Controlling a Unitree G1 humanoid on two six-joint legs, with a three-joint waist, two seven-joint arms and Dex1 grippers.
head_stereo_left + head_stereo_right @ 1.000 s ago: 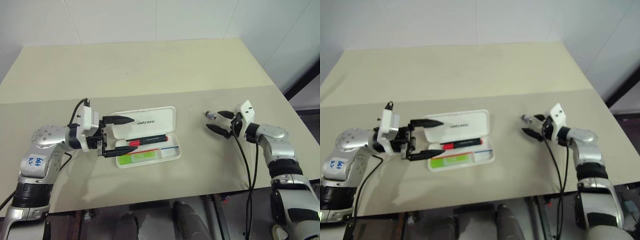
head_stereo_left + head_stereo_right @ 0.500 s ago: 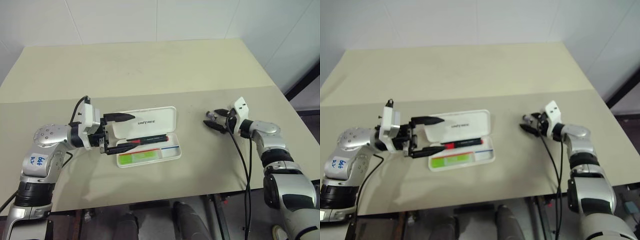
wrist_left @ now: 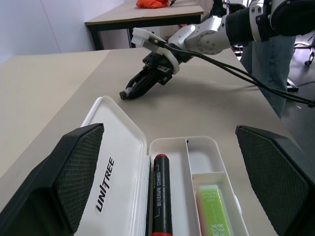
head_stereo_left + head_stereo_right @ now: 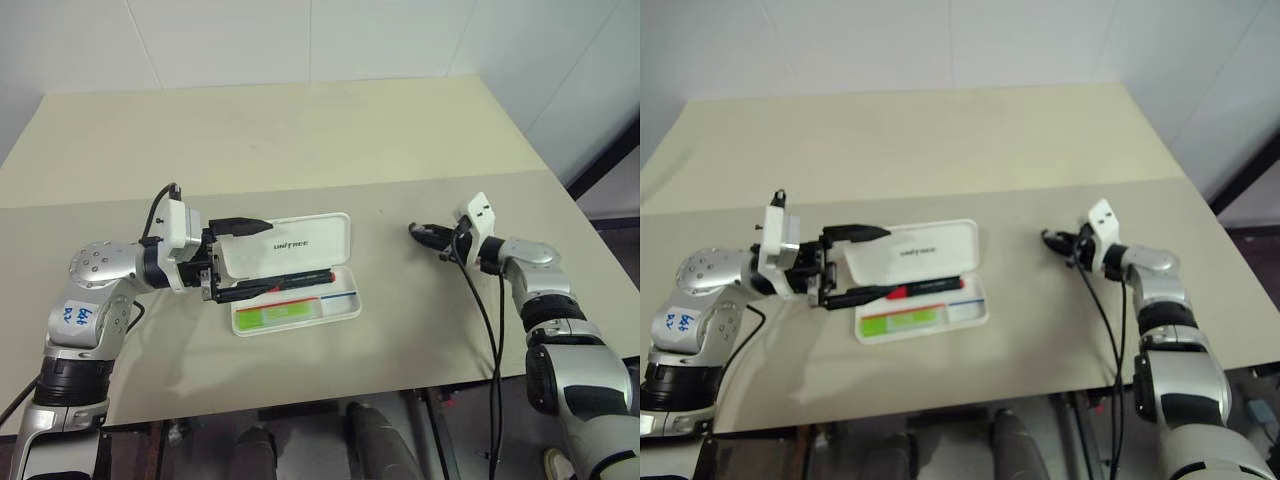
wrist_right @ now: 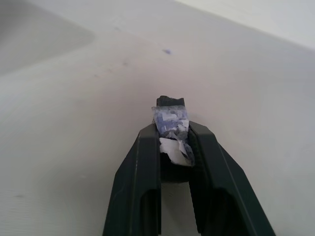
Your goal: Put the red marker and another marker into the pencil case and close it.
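The robot's right gripper needs to release the dark grey stub, now low over the table, in the small empty tray compartment (image 4: 339, 304) next to the lime green glue stick.
The white pencil case (image 4: 300, 245) lies open in front of me with its "UNITREE" lid folded back. Inside the tray lie the red marker (image 4: 300, 279), red and black, and a glue stick (image 4: 280, 313), lime green. My left gripper (image 4: 258, 258) is open and level at the case's left end, one finger along the lid and the other along the tray edge. To the right, my right gripper (image 4: 418, 232) is shut on a small dark grey stub (image 5: 170, 118) with a blue and white label, low over the table.
The case sits on a beige table (image 4: 300, 130) with open surface behind and to the right. In the left wrist view another table (image 3: 147, 12) with an orange thing stands behind, and a person's legs (image 3: 266, 64) are beside it. Cables hang from my right arm.
My right gripper has closed on the small dark grey stub. The left gripper stays open at the case's left end.
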